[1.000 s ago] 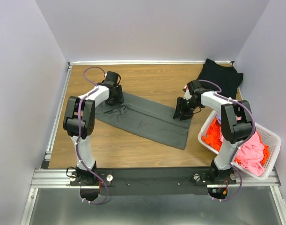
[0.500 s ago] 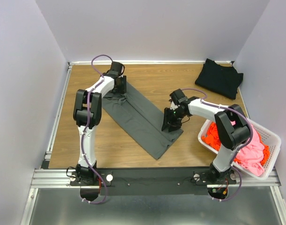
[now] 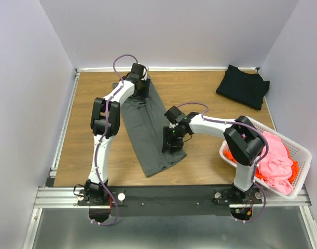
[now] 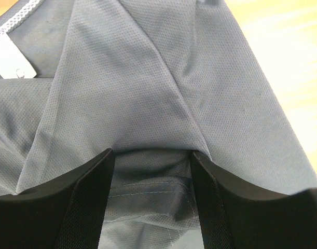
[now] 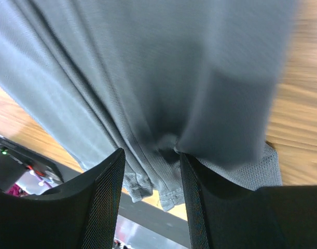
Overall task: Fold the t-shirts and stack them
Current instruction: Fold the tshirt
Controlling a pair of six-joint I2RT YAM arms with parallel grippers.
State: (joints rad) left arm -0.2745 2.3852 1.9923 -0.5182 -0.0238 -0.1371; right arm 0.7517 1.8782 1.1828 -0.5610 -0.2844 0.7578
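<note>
The dark grey t-shirt lies crooked to the near edge, so the robot should straighten it and then grab its hem corner (image 3: 184,154) with the right gripper before folding.
A dark grey t-shirt (image 3: 146,129) lies folded into a long strip on the wooden table, running from the far middle toward the near edge. My left gripper (image 3: 141,88) presses on its far end, its fingers open; in the left wrist view the grey cloth (image 4: 148,93) bunches between the fingers of the gripper (image 4: 150,155). My right gripper (image 3: 171,141) presses on the strip's right edge near its lower end, with folds of the cloth (image 5: 148,78) between its open jaws (image 5: 150,153). A black t-shirt (image 3: 244,86) lies folded at the far right corner. Orange (image 3: 231,153) and pink (image 3: 276,162) t-shirts fill the basket.
The white slatted basket (image 3: 302,154) stands at the right near edge, close to the right arm's base. Purple walls close in the table on three sides. A black rail (image 3: 163,194) runs along the near edge.
Both grippers have swung the grey t-shirt round: the left end went farther back and right, the right end came left and nearer, so the strip now runs almost front to back.
</note>
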